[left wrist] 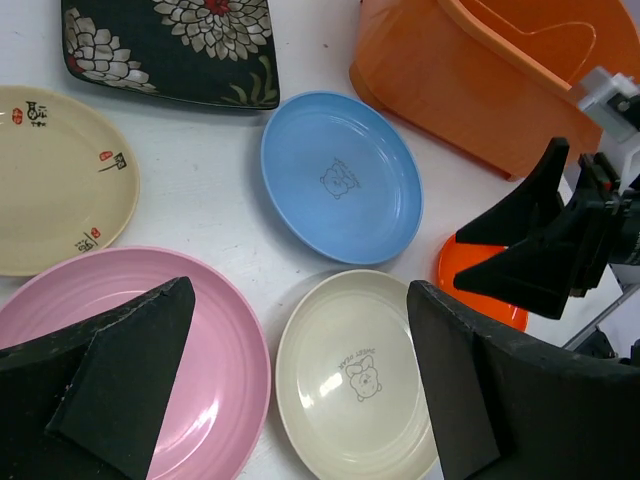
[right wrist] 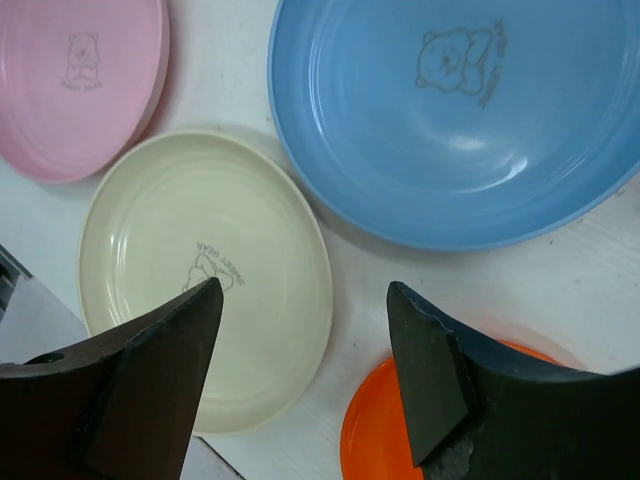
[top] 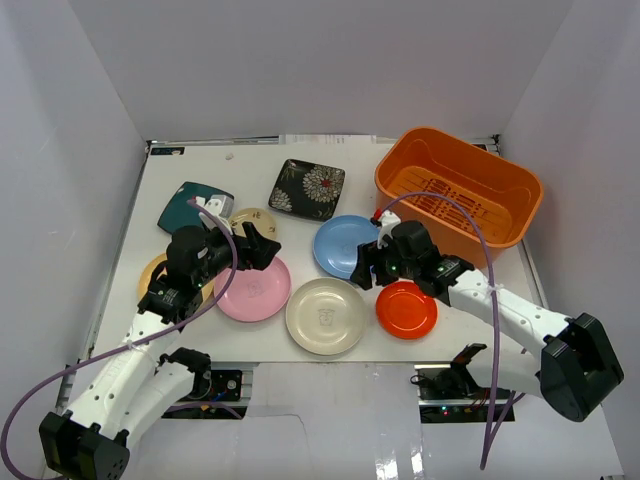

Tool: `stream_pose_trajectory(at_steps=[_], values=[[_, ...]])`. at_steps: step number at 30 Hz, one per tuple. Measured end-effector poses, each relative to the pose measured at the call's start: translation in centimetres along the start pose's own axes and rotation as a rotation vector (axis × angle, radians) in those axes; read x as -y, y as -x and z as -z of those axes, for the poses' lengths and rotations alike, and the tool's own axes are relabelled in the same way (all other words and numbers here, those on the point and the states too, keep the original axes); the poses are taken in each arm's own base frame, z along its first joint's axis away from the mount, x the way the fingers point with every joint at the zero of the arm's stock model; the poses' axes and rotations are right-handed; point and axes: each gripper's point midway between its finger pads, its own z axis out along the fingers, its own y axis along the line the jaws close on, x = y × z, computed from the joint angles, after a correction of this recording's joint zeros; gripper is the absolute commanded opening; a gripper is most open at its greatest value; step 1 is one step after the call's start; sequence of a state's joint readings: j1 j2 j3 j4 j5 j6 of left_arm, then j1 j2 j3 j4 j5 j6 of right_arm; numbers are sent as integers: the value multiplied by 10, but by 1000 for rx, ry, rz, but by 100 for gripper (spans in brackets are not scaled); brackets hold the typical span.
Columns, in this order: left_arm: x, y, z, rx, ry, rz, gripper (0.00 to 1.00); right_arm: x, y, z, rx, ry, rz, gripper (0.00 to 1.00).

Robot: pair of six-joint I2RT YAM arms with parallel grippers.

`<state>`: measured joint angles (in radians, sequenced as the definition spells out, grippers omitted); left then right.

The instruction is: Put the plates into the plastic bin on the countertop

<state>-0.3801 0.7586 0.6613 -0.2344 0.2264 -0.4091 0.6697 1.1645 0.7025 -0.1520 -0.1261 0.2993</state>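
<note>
The pink plate's rim [top: 289, 288] [left wrist: 264, 345] will be gripped by my left gripper as I close it on the side that is next to the cream plate.
Eight plates lie on the white countertop [top: 420, 350]: black flowered [top: 307, 188], teal [top: 192, 205], patterned beige [top: 255, 222], yellow [top: 152, 272], pink [top: 253, 290], cream [top: 325, 316], light blue [top: 340, 245] and red [top: 406, 309]. The orange plastic bin [top: 460, 190] stands at the back right with no plate in it. My left gripper [top: 262, 245] is open and empty above the pink plate's [left wrist: 225, 380] far edge. My right gripper [right wrist: 305, 290] is open and empty over the gap between the cream [right wrist: 200, 220], blue [right wrist: 450, 120] and red [right wrist: 375, 430] plates.
White walls close in the countertop at the back and on both sides. The bin's near wall [left wrist: 470, 90] is just right of the blue plate [left wrist: 340, 175]. The right gripper [left wrist: 540, 240] shows in the left wrist view over the red plate [left wrist: 490, 308].
</note>
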Motion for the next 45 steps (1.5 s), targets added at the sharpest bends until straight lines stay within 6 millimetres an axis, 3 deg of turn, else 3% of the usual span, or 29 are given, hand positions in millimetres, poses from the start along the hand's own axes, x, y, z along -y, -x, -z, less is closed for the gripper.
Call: stream_pose_trajectory(at_steps=[7,12,16,19,20,22,24,25,26,31,35,37,39,42,45], values=[[1,-4,-2,-30,-4,7,98,6,-52,-1,-137,-5,-21,70],[-2,-13,-8,-92,21,59,98,5,-67,-8,-194,-4,-16,63],[-9,-32,-8,-173,57,103,98,3,-81,-16,-245,-5,-5,60],[-16,-47,-7,-242,96,126,98,2,-89,-21,-275,-7,7,48],[-18,-52,-7,-264,108,134,98,1,-93,-23,-285,-9,11,38],[-23,-60,-7,-301,134,148,98,1,-97,-24,-298,-15,21,29],[-27,-68,-7,-332,154,162,96,1,-98,-25,-299,-24,24,27],[-30,-73,-8,-352,166,168,95,0,-98,-25,-298,-25,28,14],[-31,-77,-8,-369,175,175,94,1,-97,-25,-295,-29,33,8],[-40,-92,-10,-432,219,206,90,-5,-93,-20,-296,-24,39,8],[-42,-93,-11,-430,240,217,86,-20,-55,2,-196,-2,68,8],[-44,-94,-12,-430,253,219,84,-28,-13,17,-74,-11,88,8],[-45,-97,-13,-438,265,222,81,-31,45,35,88,-45,93,8],[-43,-104,-16,-458,271,224,76,-4,127,71,320,-172,52,8],[-35,-112,-19,-480,265,204,75,56,188,117,520,-376,-28,8]])
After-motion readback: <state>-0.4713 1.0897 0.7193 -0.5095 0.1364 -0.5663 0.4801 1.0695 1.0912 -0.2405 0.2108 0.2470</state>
